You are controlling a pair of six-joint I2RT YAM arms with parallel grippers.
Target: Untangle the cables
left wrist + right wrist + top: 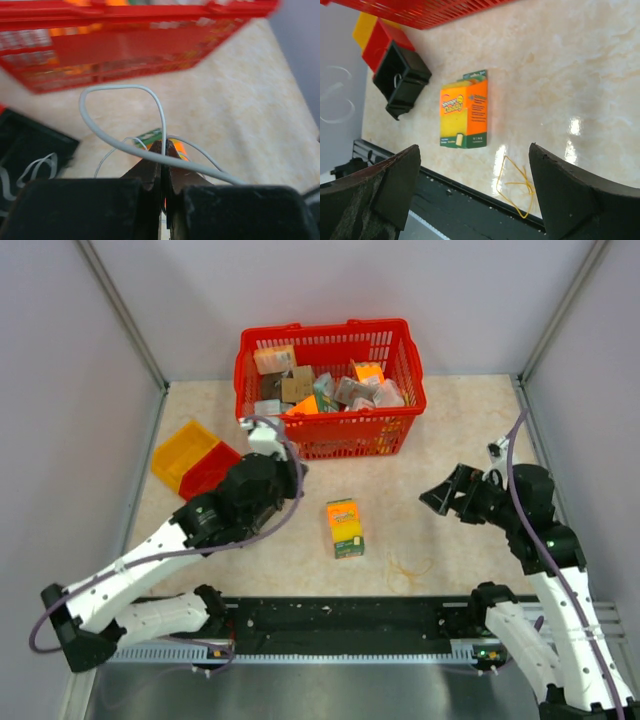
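I need to next close my right gripper near the tan-yellow cable's crossing strands [418, 571] [529, 186], on the side of the cable's loop that is farther from the yellow-green box.
My left gripper [164, 145] is shut on a white cable [118, 87]. The cable rises from between the jaws, loops to the left and sweeps back across the fingers to the lower right. A thinner white strand [107, 151] curls just behind it. In the top view the left gripper [292, 472] hovers left of the yellow-green box [345, 527]. A thin tan-yellow cable [516, 191] lies in a small loop on the table near the front rail, and it also shows in the top view [410, 565]. My right gripper [474, 149] is open and empty above it, and it shows in the top view [440, 497]. No orange cable shows.
A red basket [330, 432] full of packets stands at the back. Yellow [183, 452] and red [208, 472] bins sit at the left. A black boxy shape [402, 80] beside them holds white loops [30, 170]. A black rail [340, 625] runs along the front edge.
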